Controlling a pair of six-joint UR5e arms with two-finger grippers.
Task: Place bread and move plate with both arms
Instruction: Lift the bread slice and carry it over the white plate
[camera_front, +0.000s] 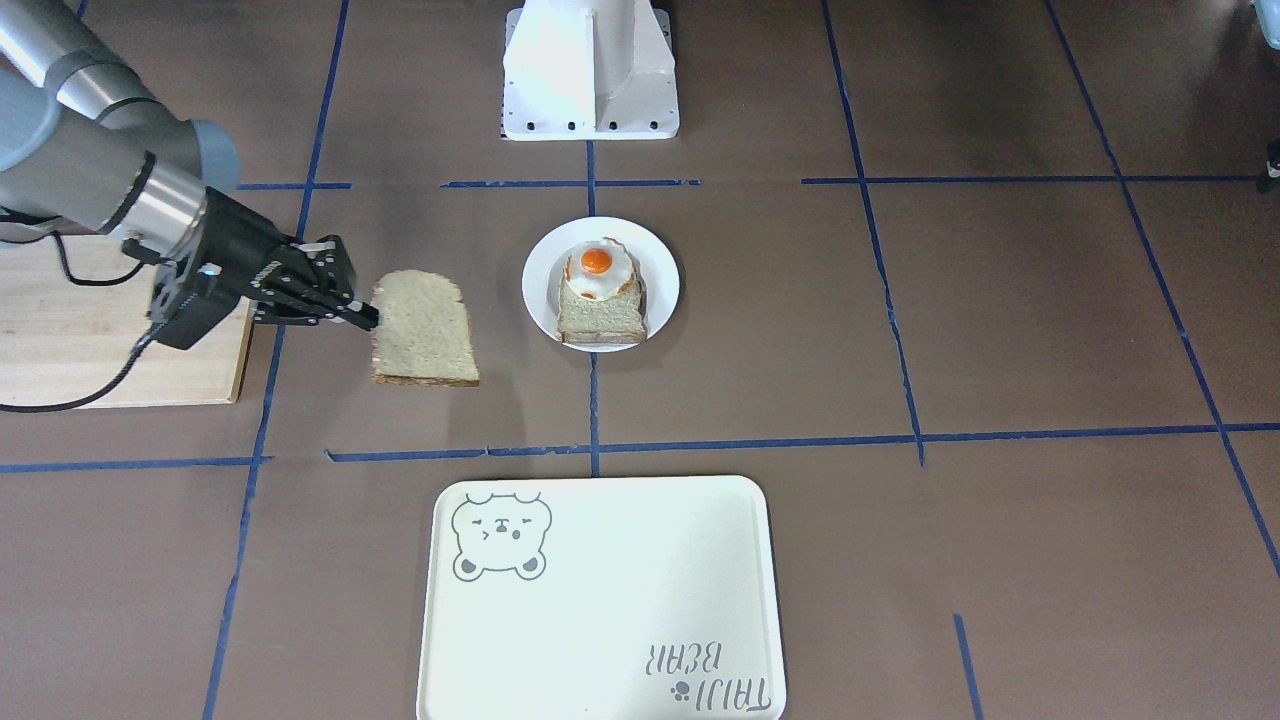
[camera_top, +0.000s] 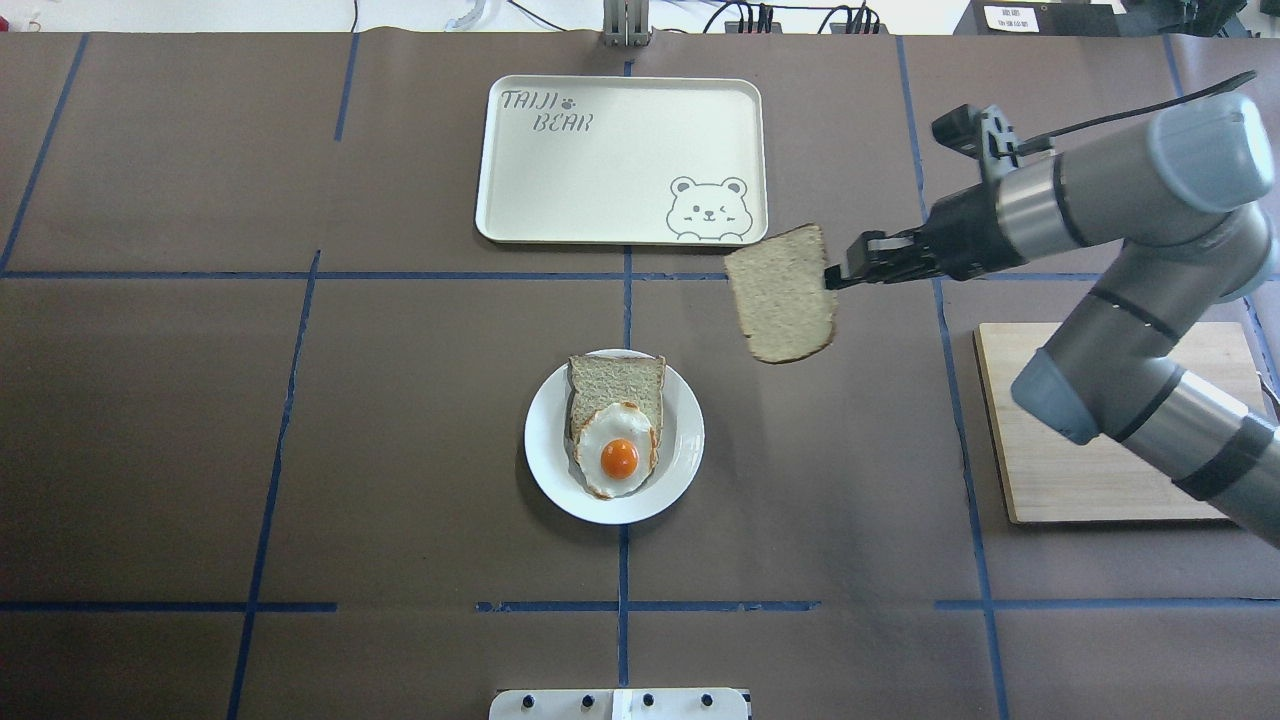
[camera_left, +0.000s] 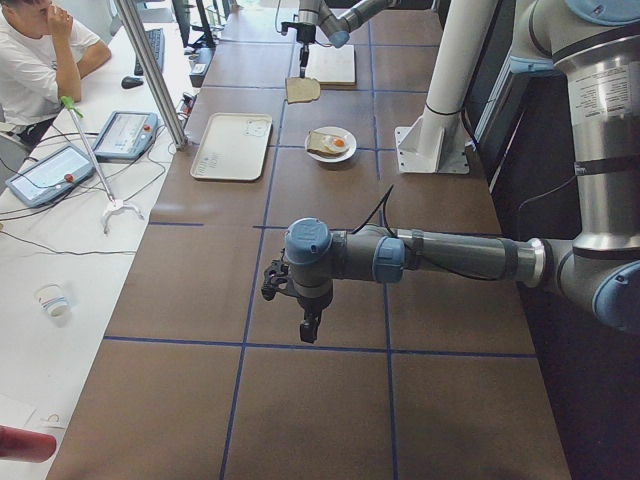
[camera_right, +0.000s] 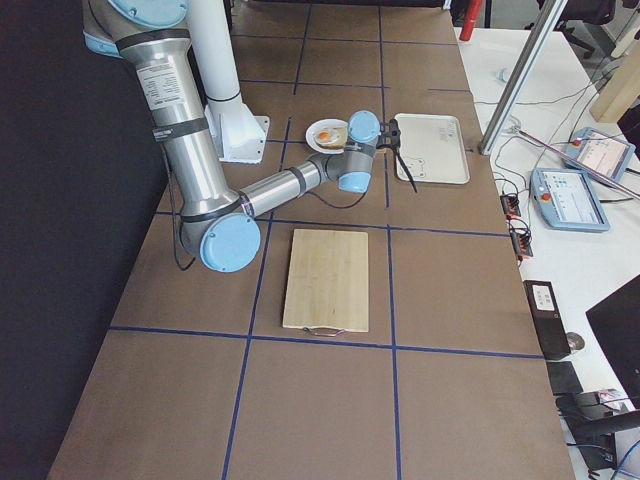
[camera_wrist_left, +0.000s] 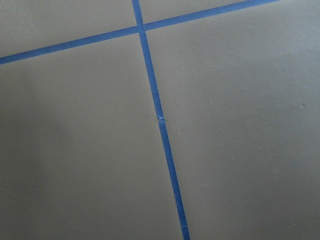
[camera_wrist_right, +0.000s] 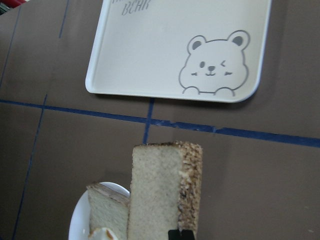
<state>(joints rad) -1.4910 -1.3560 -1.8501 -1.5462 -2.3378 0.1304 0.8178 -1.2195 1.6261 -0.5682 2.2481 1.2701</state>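
Note:
The bread will come out of my right gripper and be left lying on top of the fried egg on the white plate (camera_front: 603, 282) (camera_wrist_right: 106, 231).
My right gripper (camera_front: 366, 316) is shut on the edge of the bread (camera_front: 425, 328), a flat tan slice with dark crust, and holds it in the air. In the overhead view the bread (camera_top: 782, 292) hangs to the right of and beyond the plate (camera_top: 545, 450), with the right gripper (camera_top: 833, 276) on its right edge. The white plate (camera_front: 660, 262) carries another bread slice topped with a fried egg (camera_front: 597, 266). The right wrist view shows the held bread (camera_wrist_right: 165, 195) end-on. My left gripper (camera_left: 305, 325) hovers over bare table far from the plate. I cannot tell whether it is open or shut.
A cream tray (camera_top: 620, 160) with a bear drawing lies beyond the plate. A wooden cutting board (camera_top: 1100, 430) lies under the right arm. The white pedestal (camera_front: 590, 70) stands on the robot's side of the plate. Blue tape lines cross the brown table.

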